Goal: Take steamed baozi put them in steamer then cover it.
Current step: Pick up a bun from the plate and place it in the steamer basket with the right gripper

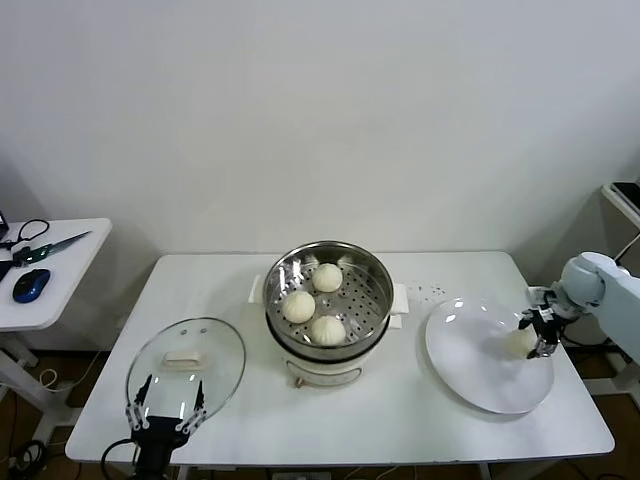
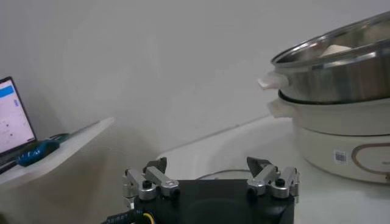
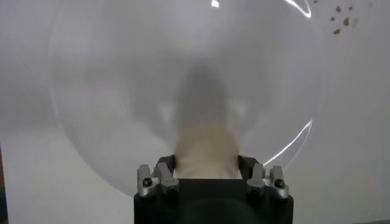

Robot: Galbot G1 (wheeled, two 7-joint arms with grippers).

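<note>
Next, I release the right gripper's baozi on the steamer's bare bottom on the side (image 1: 361,300) nearest the white plate.
The steel steamer (image 1: 372,268) stands mid-table on its white base and holds three cream-white baozi (image 1: 299,306), (image 1: 328,277), (image 1: 327,329). A fourth baozi (image 1: 520,341) sits between the fingers of my right gripper (image 1: 532,333) over the right side of the white plate (image 1: 470,375); in the right wrist view the baozi (image 3: 206,151) fills the gap between the jaws above the plate (image 3: 109,97). The glass cover (image 1: 186,366) lies flat on the table at the front left. My left gripper (image 1: 165,409) is open and empty at the cover's near edge. The steamer also shows in the left wrist view (image 2: 341,67).
A side table (image 1: 60,270) at the far left holds scissors (image 1: 45,245) and a blue mouse (image 1: 31,284). Small crumbs (image 1: 428,291) lie on the table behind the plate. A laptop screen (image 2: 12,119) shows in the left wrist view.
</note>
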